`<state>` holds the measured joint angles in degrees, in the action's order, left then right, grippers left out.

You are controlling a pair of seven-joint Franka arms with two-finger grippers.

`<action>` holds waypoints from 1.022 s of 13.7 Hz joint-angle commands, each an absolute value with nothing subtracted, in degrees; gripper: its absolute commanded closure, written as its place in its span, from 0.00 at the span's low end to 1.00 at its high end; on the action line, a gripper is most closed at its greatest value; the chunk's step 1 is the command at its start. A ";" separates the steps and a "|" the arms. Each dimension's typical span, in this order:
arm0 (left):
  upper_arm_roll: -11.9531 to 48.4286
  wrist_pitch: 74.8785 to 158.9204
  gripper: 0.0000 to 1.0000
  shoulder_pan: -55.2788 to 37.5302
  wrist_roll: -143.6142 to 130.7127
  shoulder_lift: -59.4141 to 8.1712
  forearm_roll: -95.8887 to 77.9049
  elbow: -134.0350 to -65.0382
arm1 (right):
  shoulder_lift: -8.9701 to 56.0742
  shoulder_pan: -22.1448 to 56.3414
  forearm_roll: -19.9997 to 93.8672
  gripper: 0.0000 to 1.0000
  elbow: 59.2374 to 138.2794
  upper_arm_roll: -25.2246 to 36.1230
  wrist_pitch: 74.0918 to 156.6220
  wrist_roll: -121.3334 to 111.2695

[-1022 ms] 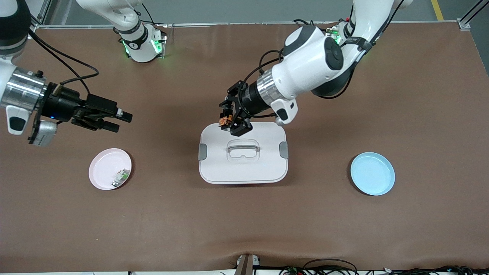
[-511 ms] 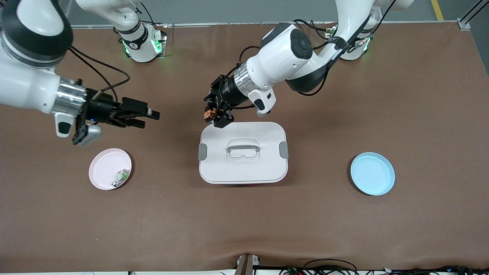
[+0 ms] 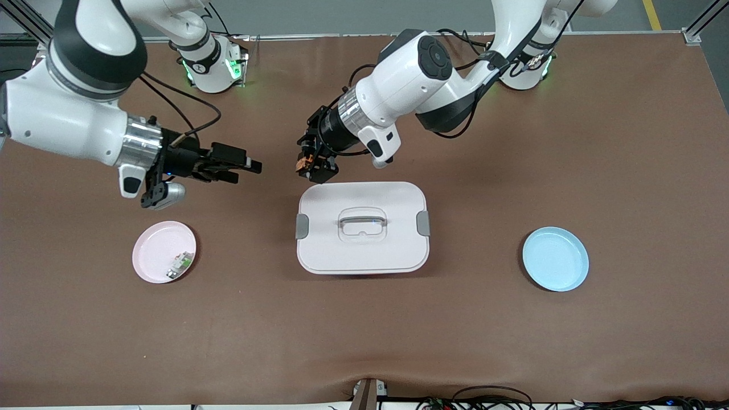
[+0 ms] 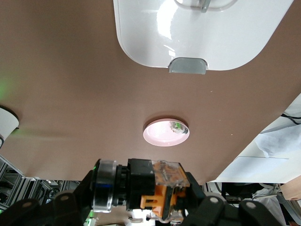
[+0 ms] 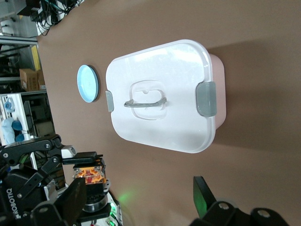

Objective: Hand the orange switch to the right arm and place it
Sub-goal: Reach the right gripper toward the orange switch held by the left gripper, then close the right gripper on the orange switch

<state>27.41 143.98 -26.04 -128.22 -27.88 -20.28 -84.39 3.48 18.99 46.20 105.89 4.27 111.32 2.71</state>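
Note:
The exposed end [image 3: 303, 164] [image 5: 90, 175] of the orange switch sticks out of my left gripper's fingers, and my right gripper will close on it next.
The orange switch [image 3: 300, 163] is a tiny black block with an orange face, and my left gripper [image 3: 312, 163] is shut on it. They hang over bare table just off the white box's [image 3: 362, 250] corner on the robots' side. In the left wrist view the switch [image 4: 165, 188] fills the space between the jaws. My right gripper [image 3: 252, 168] is open and level, its tips pointing at the switch from the right arm's end with a short gap between. In the right wrist view the switch [image 5: 89, 173] shows ahead of one dark finger [image 5: 71, 201].
A white lidded box with grey clips and a handle [image 3: 362, 220] stands mid-table. A pink plate [image 3: 154, 250] with a small white-and-green component [image 3: 181, 263] lies toward the right arm's end. A blue plate [image 3: 555, 258] lies toward the left arm's end.
My left gripper carried the switch off the box lid toward the right arm's end. My right gripper moved in toward it, so the gap has shrunk.

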 commanded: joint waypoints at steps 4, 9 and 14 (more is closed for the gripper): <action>26.72 144.84 0.71 -26.81 -129.55 -28.04 -18.46 -83.67 | 0.79 26.45 47.37 0.00 109.34 4.75 117.86 11.16; 26.72 144.84 0.71 -26.81 -129.55 -28.04 -18.37 -83.67 | 0.88 27.95 46.76 0.00 109.69 4.83 118.91 11.07; 26.72 144.84 0.71 -26.81 -129.55 -27.95 -18.02 -83.76 | 1.67 29.35 46.49 0.00 109.69 4.83 120.32 11.16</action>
